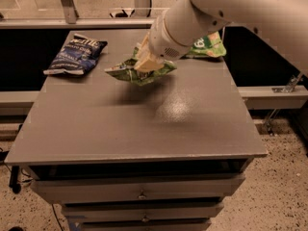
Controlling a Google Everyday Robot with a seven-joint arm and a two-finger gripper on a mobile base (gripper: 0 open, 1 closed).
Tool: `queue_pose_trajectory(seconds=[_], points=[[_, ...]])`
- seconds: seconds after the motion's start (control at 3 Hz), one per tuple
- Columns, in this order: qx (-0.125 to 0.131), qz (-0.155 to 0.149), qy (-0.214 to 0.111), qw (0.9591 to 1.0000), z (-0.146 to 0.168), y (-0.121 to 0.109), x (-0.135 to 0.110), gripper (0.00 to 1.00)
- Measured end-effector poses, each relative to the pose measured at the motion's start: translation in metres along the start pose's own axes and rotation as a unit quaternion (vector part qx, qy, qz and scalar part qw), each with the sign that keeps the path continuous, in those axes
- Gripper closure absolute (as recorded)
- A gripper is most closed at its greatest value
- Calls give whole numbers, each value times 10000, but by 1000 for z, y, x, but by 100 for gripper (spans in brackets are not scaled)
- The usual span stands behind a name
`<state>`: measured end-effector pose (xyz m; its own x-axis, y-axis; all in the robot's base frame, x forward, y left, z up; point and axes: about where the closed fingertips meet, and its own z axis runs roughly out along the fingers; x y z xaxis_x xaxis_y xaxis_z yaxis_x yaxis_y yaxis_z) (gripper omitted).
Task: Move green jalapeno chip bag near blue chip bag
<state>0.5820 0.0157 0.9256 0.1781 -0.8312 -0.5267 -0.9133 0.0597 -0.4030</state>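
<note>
Next, I set the green jalapeno chip bag down on the grey table top (111, 60) against the inner edge of the blue chip bag.
My gripper (144, 64) is shut on the green jalapeno chip bag (137, 72) and holds it crumpled a little above the grey table top (144, 124), near the middle back. The bag hangs roughly flat under the fingers, with a shadow below it. The blue chip bag (76, 56) lies flat at the table's back left corner, a short way to the left of the held bag. My white arm comes in from the upper right.
A brighter green bag (207, 46) lies at the back right of the table, partly hidden by my arm. The table has drawers (139, 192) below its front edge. A rail runs behind the table.
</note>
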Motion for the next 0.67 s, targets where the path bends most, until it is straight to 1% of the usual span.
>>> queue_pose_trajectory(seconds=[0.33, 0.67], points=[[-27, -399, -287, 9988, 39, -42, -24, 100], [-112, -590, -446, 9972, 70, -62, -34, 100]])
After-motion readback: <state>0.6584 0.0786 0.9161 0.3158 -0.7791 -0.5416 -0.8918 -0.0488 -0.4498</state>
